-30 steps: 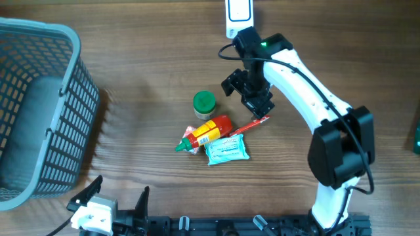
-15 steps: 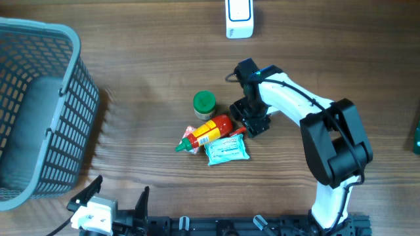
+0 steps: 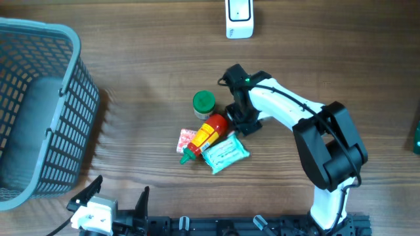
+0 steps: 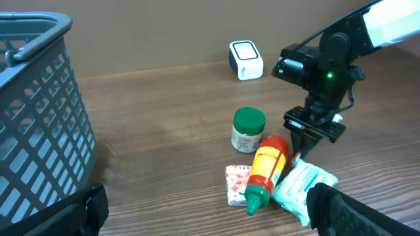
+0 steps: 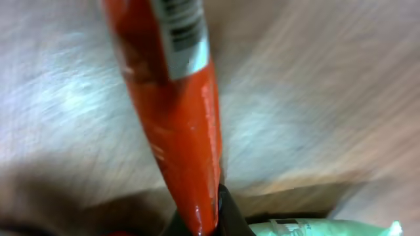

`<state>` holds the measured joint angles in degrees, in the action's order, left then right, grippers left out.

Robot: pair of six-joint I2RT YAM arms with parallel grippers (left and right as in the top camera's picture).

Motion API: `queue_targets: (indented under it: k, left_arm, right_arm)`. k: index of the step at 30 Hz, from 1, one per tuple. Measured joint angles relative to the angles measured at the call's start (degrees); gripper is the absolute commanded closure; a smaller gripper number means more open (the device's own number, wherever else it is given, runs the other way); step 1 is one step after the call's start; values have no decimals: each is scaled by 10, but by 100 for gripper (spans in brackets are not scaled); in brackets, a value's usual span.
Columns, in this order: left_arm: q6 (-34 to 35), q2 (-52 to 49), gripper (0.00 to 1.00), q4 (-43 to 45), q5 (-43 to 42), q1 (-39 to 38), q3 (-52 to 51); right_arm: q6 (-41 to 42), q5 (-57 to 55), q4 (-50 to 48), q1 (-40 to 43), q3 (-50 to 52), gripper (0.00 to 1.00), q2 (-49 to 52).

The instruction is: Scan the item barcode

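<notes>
My right gripper is to let go of the red stick across the teal packet's edge (image 3: 231,137) next to the base of the sauce bottle.
A slim red stick-shaped item (image 5: 177,118) with a white barcode label (image 5: 180,29) runs up the right wrist view, and my right gripper (image 5: 203,223) is shut on its lower end. Overhead, that gripper (image 3: 239,121) sits low on the table at the right edge of a small pile and hides the stick. The pile holds a red sauce bottle (image 3: 205,134) with a green cap, a teal packet (image 3: 225,153) and a small red-and-white packet (image 3: 186,138). The white scanner (image 3: 238,16) stands at the far edge. My left gripper (image 4: 210,216) is open and holds nothing, near the front edge.
A green-lidded jar (image 3: 204,102) stands just behind the pile, to the left of the right gripper. A large grey mesh basket (image 3: 39,111) fills the left side. Bare wood lies between the basket and the pile.
My right gripper came down and left from near the scanner to the pile and closed on the red stick. The bottle and packets got pushed and turned slightly. The left arm stayed put.
</notes>
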<state>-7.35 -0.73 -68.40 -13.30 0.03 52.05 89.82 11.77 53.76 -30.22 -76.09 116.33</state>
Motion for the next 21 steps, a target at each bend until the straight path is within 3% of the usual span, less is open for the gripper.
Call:
queue_targets:
  k: [3,5,6,8,10,12,15,21]
  left_arm:
    - [0,0,0,0,0,0,0]
    - [0,0,0,0,0,0,0]
    - [0,0,0,0,0,0,0]
    - [0,0,0,0,0,0,0]
    - [0,0,0,0,0,0,0]
    - [0,0,0,0,0,0,0]
    - [0,0,0,0,0,0,0]
    - [0,0,0,0,0,0,0]
  right_arm:
    - [-32,-2,27,30,8,95,-4]
    - [-145,-11,-7,46,10,91,-10]
    - [-270,-19,-31,50,11,89,-11]
    - [-403,-47,-28,49,11,87,-12]
    - [-495,-109,-6,48,11,87,-13]
    - [-563,-155,4,48,11,94,-13]
    - [-651,-188,7,43,11,95,-13]
    - [-701,-210,29,7,11,96,-23]
